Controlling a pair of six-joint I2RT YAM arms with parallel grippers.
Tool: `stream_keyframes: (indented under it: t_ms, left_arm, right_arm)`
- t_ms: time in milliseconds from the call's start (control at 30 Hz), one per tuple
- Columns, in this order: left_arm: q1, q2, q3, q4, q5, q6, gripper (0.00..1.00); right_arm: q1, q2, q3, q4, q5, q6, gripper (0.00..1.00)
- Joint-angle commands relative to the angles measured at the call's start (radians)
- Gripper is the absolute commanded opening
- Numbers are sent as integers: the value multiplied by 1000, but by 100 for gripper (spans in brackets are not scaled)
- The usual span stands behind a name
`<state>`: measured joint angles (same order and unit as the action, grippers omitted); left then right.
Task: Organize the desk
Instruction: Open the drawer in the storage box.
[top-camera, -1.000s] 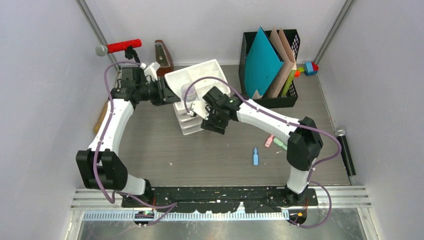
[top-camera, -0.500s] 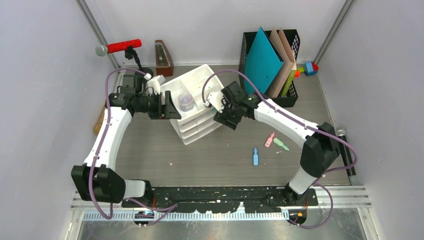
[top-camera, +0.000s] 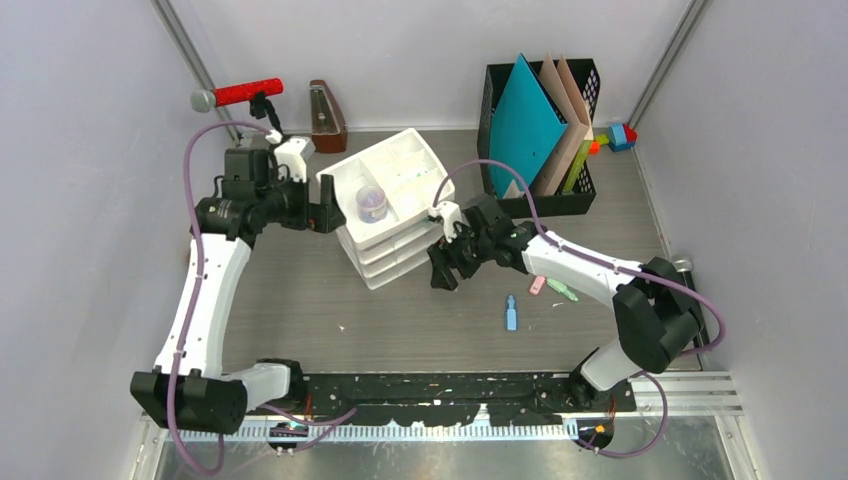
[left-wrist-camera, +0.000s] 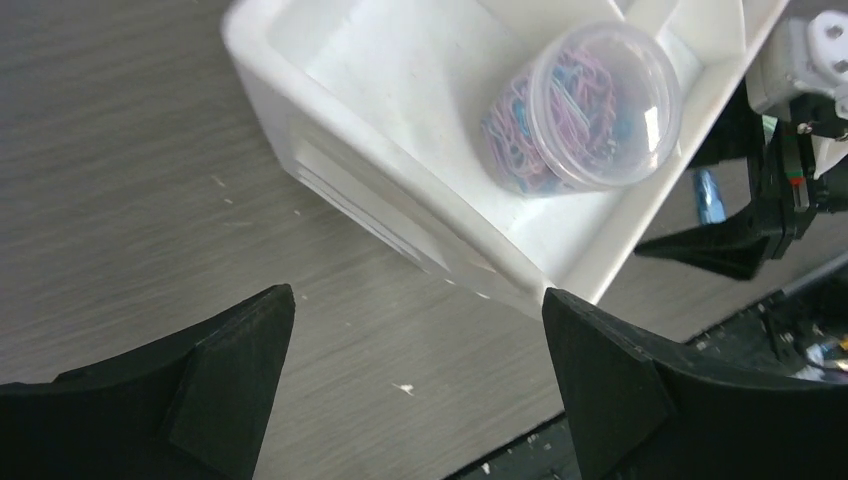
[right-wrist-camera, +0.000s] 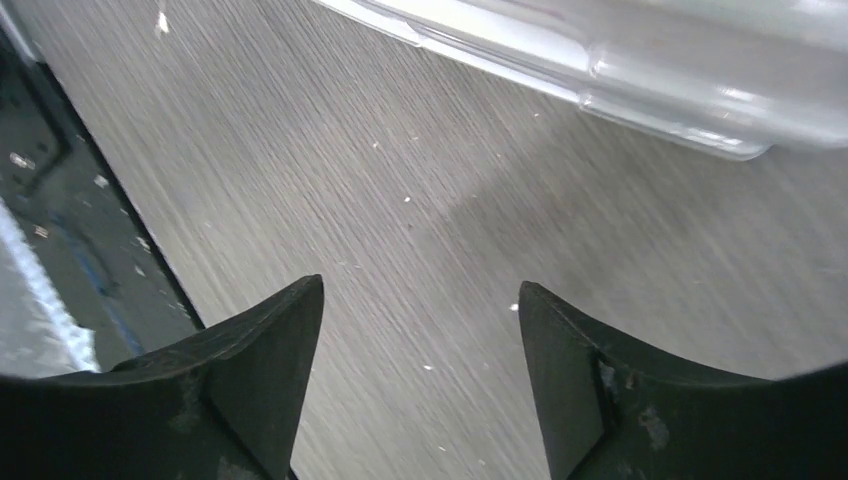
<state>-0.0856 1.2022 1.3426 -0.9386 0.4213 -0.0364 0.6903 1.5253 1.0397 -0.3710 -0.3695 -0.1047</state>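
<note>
The organizer stands unheld with its drawers toward the robot's right gripper, so next the left gripper grips the tray's back rim (top-camera: 338, 166) before the right gripper pulls the bottom drawer.
The desk (top-camera: 300, 300) is a grey-brown wood-grain top. A white stacked drawer organizer (top-camera: 395, 235) stands flat on it at the back middle. A clear jar of coloured clips (top-camera: 372, 202) rests in its top tray. My left gripper (top-camera: 326, 216) hangs open just left of the organizer, touching nothing. In the left wrist view the organizer (left-wrist-camera: 400, 210) and the jar (left-wrist-camera: 585, 110) lie beyond my open left gripper (left-wrist-camera: 417, 295). My right gripper (top-camera: 443, 272) is open off the organizer's front right corner. The right wrist view has bare desk (right-wrist-camera: 420, 180) between my right gripper (right-wrist-camera: 421, 285) fingers, the organizer's base (right-wrist-camera: 650, 90) above.
Blue (top-camera: 511, 312), pink (top-camera: 537, 285) and green (top-camera: 562, 290) markers lie right of centre. A black file holder with folders (top-camera: 540, 130) stands at the back right, toy blocks (top-camera: 615, 137) beside it. A brown metronome (top-camera: 327, 115), a red microphone (top-camera: 240, 95) and a black microphone (top-camera: 692, 300) line the edges.
The organizer, tilted a second ago, now sits flat. My left gripper opened and drew back left. My right gripper moved away from the organizer, down to its front right.
</note>
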Motion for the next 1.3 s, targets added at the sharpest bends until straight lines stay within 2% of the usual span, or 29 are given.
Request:
stream_keyframes:
  t_ms: [0,133,433,667,833,1033,1267]
  left_arm:
    - [0,-52,36,209,-115,32,99]
    - [0,29,111,243,-113,92,100]
    - [-5,307,338,216,-55,185,90]
    - [-14,434,410,179,2,225,80]
    - [-16,433,372,197,35,219,63]
    - [-16,417,323,221,52,202,39]
    - [-16,367,251,238,-39,135,24]
  right_arm:
    - [-33,-22,-77,306,-139,293,79]
    - [-36,-29,-91,324,-140,298,80]
    - [-65,-80,-144,337,-140,250,80]
    - [-75,-50,-206,450,-178,347,82]
    - [-87,-23,-225,525,-189,434,83]
    - [-93,-3,-226,538,-183,460,83]
    - [-123,5,-230,573,-108,562,84]
